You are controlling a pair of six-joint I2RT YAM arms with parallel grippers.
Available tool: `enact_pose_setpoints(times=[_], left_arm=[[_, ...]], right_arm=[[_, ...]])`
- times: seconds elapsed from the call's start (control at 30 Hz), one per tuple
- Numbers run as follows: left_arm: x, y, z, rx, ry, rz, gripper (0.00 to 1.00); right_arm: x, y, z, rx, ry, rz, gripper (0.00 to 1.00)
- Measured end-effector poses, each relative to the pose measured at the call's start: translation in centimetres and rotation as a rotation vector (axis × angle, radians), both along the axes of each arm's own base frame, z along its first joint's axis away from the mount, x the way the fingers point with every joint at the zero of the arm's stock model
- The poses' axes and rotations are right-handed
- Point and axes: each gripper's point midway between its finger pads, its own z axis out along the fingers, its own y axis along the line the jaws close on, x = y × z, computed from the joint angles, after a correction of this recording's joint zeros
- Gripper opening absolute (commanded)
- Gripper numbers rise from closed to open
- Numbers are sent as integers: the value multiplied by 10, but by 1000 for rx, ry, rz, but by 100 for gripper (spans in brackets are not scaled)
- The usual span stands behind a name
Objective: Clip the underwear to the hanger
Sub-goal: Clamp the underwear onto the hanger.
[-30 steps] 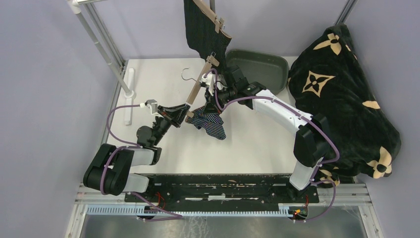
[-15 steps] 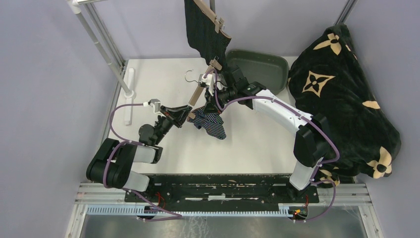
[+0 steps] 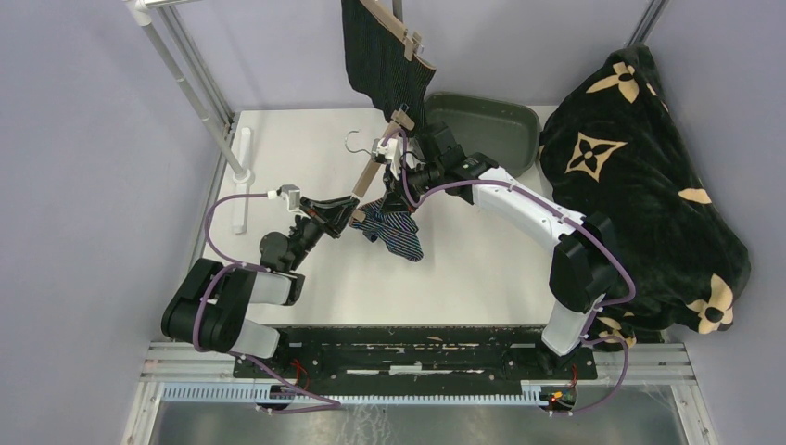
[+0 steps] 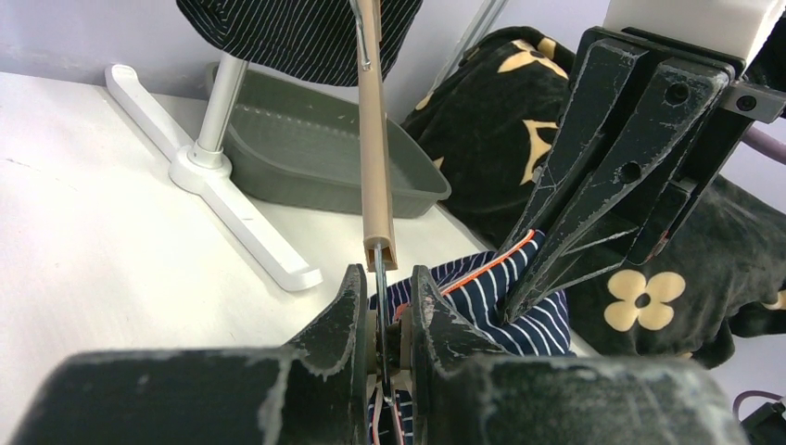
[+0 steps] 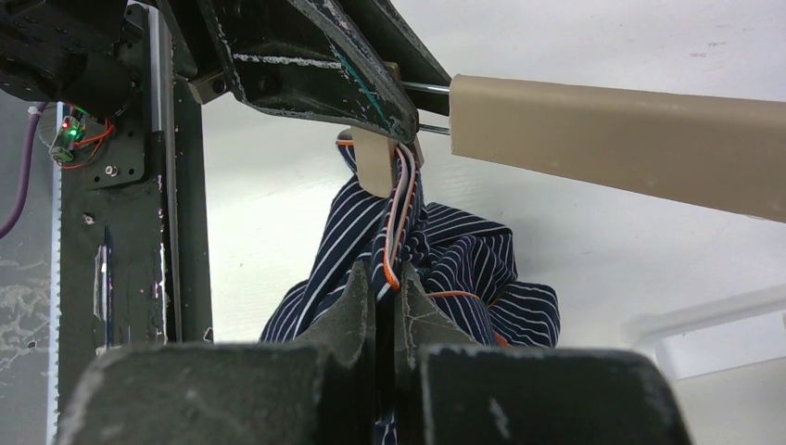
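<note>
The robot's right gripper needs to release the navy underwear on the white table [image 3: 375, 247] just below the lower clip of the tan hanger.
A tan hanger [image 3: 378, 158] slants above the table. My left gripper [image 4: 385, 306] is shut on the hanger's lower clip [image 5: 375, 162], also seen from above as the left gripper [image 3: 350, 212]. The small navy striped underwear [image 5: 463, 260] hangs bunched under that clip, its orange-trimmed edge running up into it. My right gripper [image 5: 386, 287] is shut on that edge just below the clip; its fingers [image 4: 593, 185] come in from the right. From above, the navy underwear [image 3: 394, 232] droops toward the table. The black pinstriped underwear [image 3: 382, 56] hangs clipped to another hanger at the top.
A dark green tray [image 3: 487, 125] stands at the back of the table. A big black blanket with tan flowers [image 3: 640, 185] is piled on the right. The white rack foot [image 3: 243, 176] and its poles [image 3: 185, 69] stand at the left.
A second ago the left arm shifted a little and the hanger tipped slightly away; over the last half second nothing has moved. Both grips are unchanged.
</note>
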Motion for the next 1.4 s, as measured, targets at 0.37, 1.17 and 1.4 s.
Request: enact_pose_setpoints(times=[0.37,1.17,1.4], left_arm=[[1,0,9,-17,-15,1,3],[-1,-4,10,-29,-9,-14,18],[-1,-4,9,-28,-8,-16,31]], right_arm=[[0,0,0,0,0,0,1],[0,0,0,0,0,0,1],[0,0,0,0,0,0,1]])
